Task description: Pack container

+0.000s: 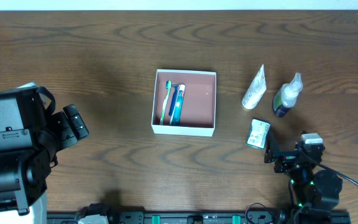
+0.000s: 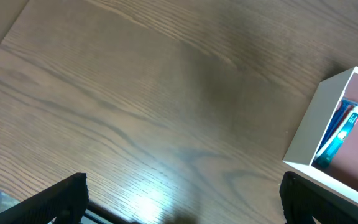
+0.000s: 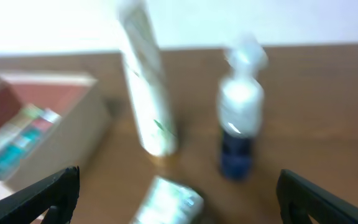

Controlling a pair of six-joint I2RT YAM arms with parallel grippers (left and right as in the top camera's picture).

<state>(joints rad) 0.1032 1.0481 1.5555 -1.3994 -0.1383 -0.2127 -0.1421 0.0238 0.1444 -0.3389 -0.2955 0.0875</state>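
The robot's right gripper will next close on the long sides (image 1: 257,134) (image 3: 168,204) of the small green-white packet, the flat one that lies nearer than the white tube.
The container (image 1: 211,104), a shallow white-walled square box with a pink-brown inside, sits mid-table and holds a toothbrush, a blue razor and a toothpaste tube (image 1: 174,102). It shows at the right of the left wrist view (image 2: 303,134) and at the left of the blurred right wrist view (image 3: 73,124). To its right stand a white tube (image 1: 254,88), a clear bottle with dark blue liquid (image 1: 287,95) and a small green-white packet (image 1: 258,134). My left gripper (image 1: 76,121) is open and empty, left of the container. My right gripper (image 1: 272,151) is open and empty, just in front of the packet (image 3: 169,202).
The wooden table's front edge carries a black rail (image 1: 185,218). The right wrist view shows the tube (image 3: 145,93) and the bottle (image 3: 241,118) upright about midway between the table's front and far edges, with a white wall beyond.
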